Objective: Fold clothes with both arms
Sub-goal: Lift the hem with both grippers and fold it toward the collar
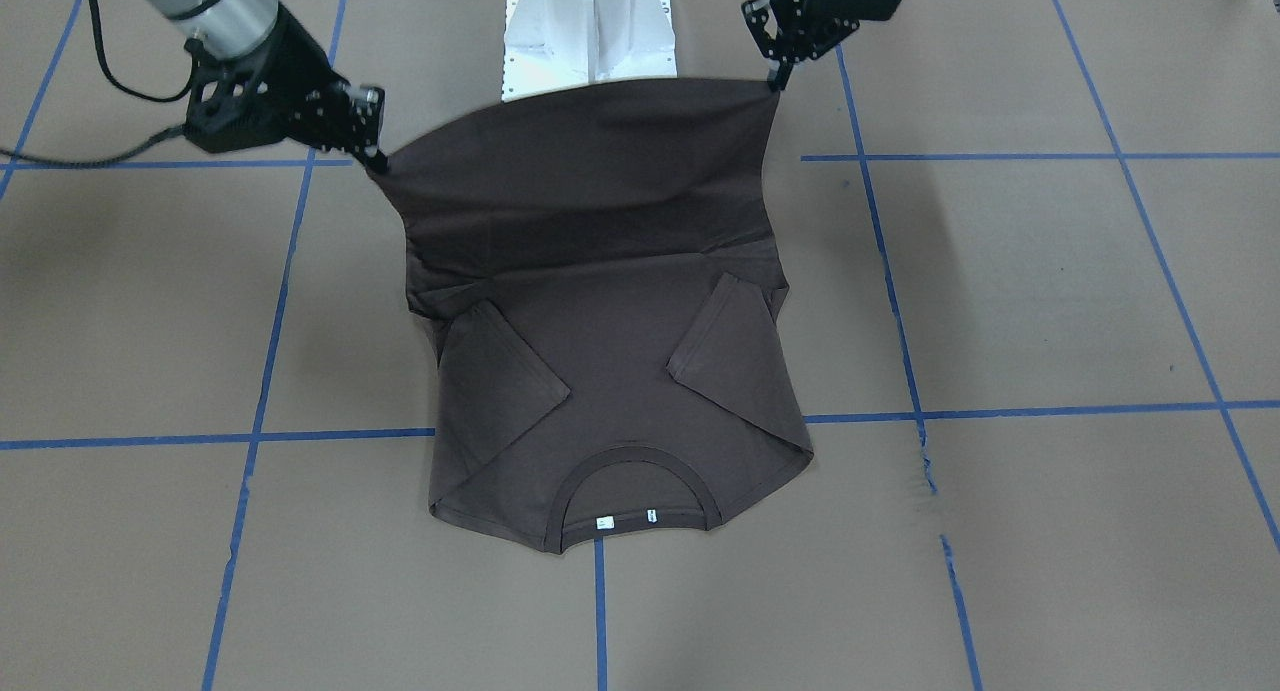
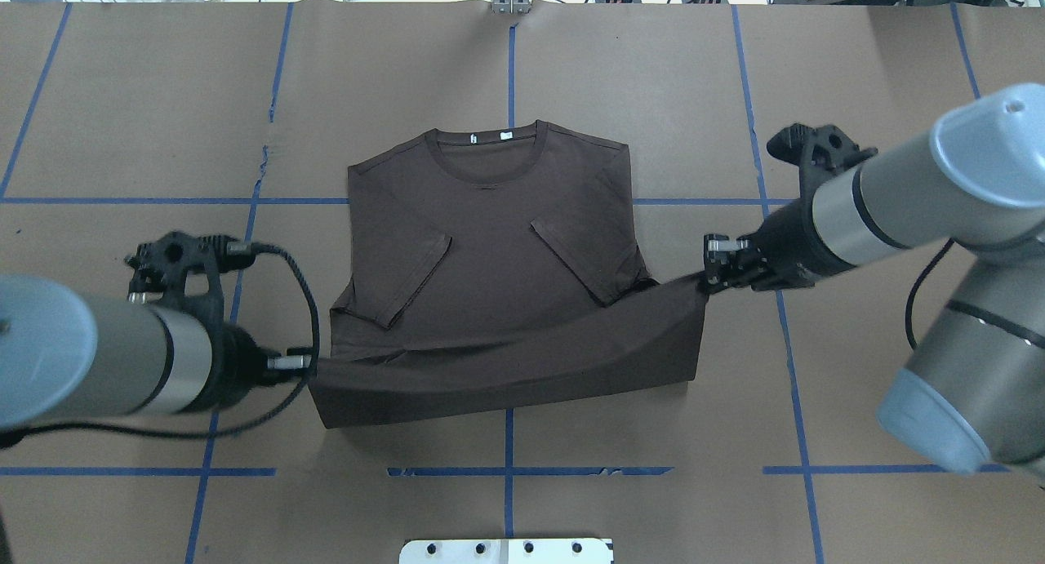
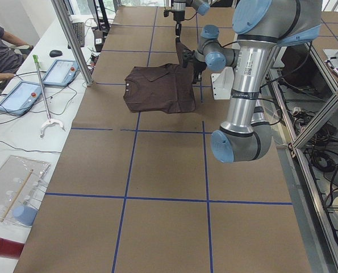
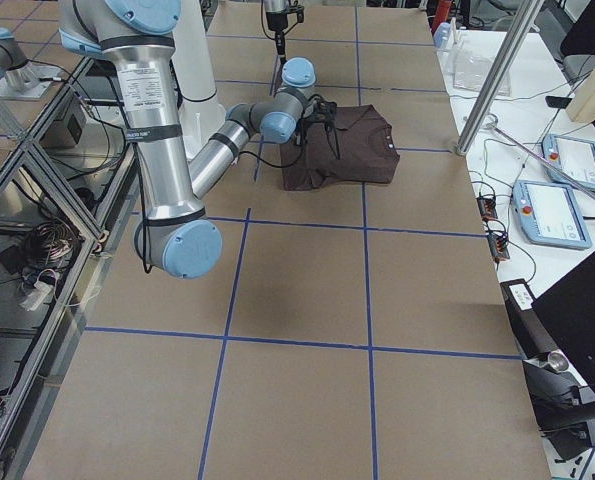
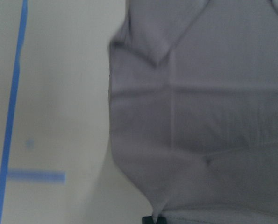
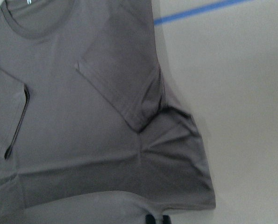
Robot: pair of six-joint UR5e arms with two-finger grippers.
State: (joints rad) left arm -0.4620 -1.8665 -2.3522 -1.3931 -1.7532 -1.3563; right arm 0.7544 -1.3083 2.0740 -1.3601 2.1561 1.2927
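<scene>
My left gripper is to let go of the T-shirt's hem corner, now lifted off the table, at the outer shoulder tip of the T-shirt (image 1: pixel 823 451), beside the folded sleeve.
The dark brown T-shirt (image 2: pixel 490 246) lies on the brown paper with its collar (image 2: pixel 487 149) at the far side and both sleeves folded inward. Its near hem is lifted off the table and stretched between the two arms. My left gripper (image 2: pixel 310 366) is shut on the hem's left corner, and my right gripper (image 2: pixel 709 280) is shut on the right corner. In the front-facing view the raised hem spans from the right gripper (image 1: pixel 375 161) to the left gripper (image 1: pixel 778 76) above the T-shirt (image 1: pixel 600 371). Each wrist view looks down on the T-shirt (image 5: pixel 199 116) (image 6: pixel 82 116), with only the fingertips showing at the bottom edge.
The white pedestal (image 1: pixel 585 31) stands just behind the lifted hem. Blue tape lines (image 2: pixel 508 441) grid the brown paper. Beside the table, a side bench holds tablets (image 3: pixel 18 96) and a grabber tool (image 3: pixel 44 102), and a person's arm (image 3: pixel 1 62) rests there.
</scene>
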